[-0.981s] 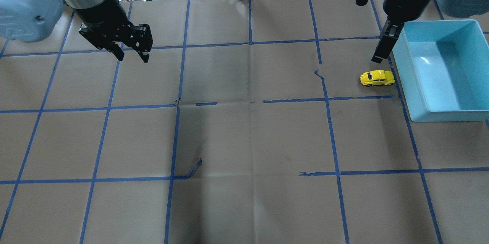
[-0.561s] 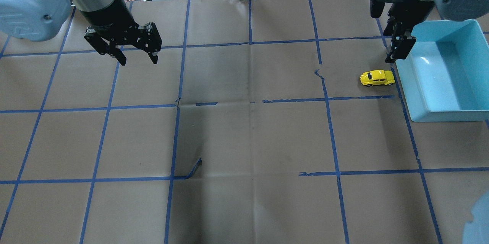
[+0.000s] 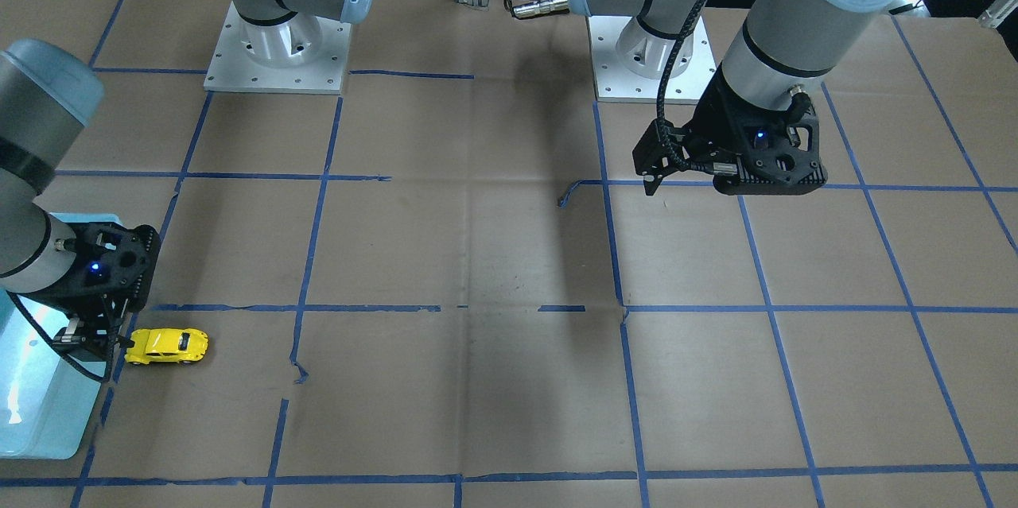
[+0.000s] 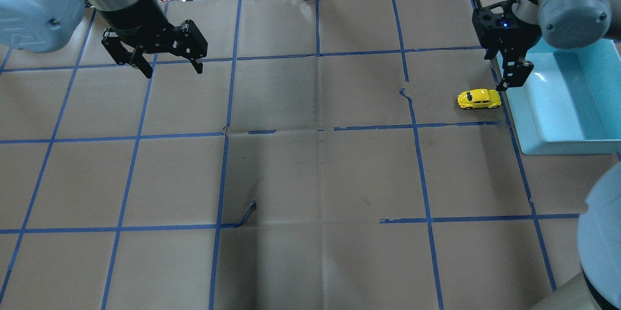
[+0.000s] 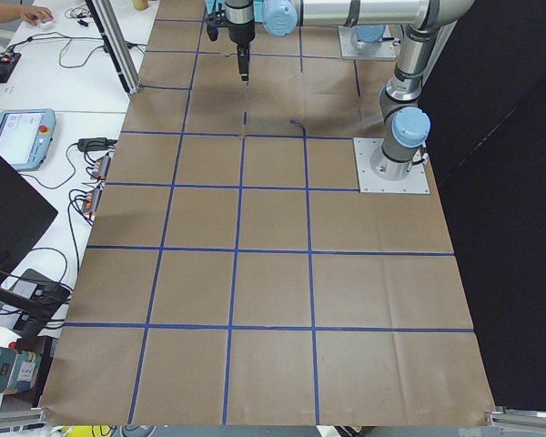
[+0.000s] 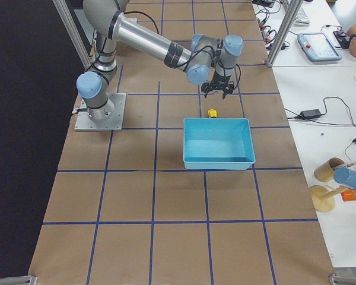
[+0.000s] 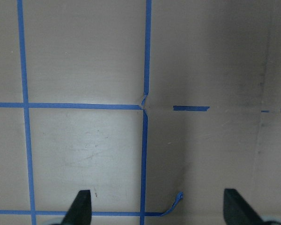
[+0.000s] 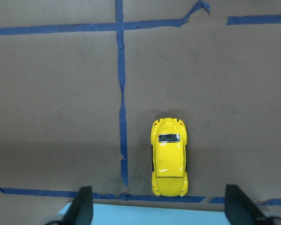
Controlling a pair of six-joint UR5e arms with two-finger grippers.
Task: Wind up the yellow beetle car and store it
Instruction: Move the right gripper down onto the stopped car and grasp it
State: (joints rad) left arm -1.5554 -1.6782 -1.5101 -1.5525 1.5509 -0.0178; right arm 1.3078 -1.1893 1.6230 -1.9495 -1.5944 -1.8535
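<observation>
My right gripper is to move next over the yellow beetle car's middle [image 3: 165, 344] [image 8: 169, 156] and close across it there, just in front of the car's rear window.
The yellow beetle car [image 4: 479, 99] stands on its wheels on the brown paper, just left of the blue bin [image 4: 567, 147]. It also shows in the front view [image 3: 167, 346] and the right side view [image 6: 212, 113]. My right gripper [image 4: 509, 82] is open and empty, hovering over the strip between car and bin, close to the car's bin-side end. In the right wrist view the car [image 8: 169, 157] lies lengthwise between the spread fingers of the right gripper [image 8: 158, 189]. My left gripper [image 4: 173, 70] is open and empty, high over the far left of the table.
The blue bin [image 3: 40, 444] holds nothing and its rim [image 8: 131, 216] shows under the right wrist. Blue tape lines grid the paper, with a loose curl of tape [image 4: 247, 213] and a torn bit [image 4: 405, 94]. The left wrist view shows only paper [image 7: 84, 154].
My right gripper has turned and moved right and down, closer to the car and the bin's edge. My left gripper shifted slightly right and back. The car has not moved.
</observation>
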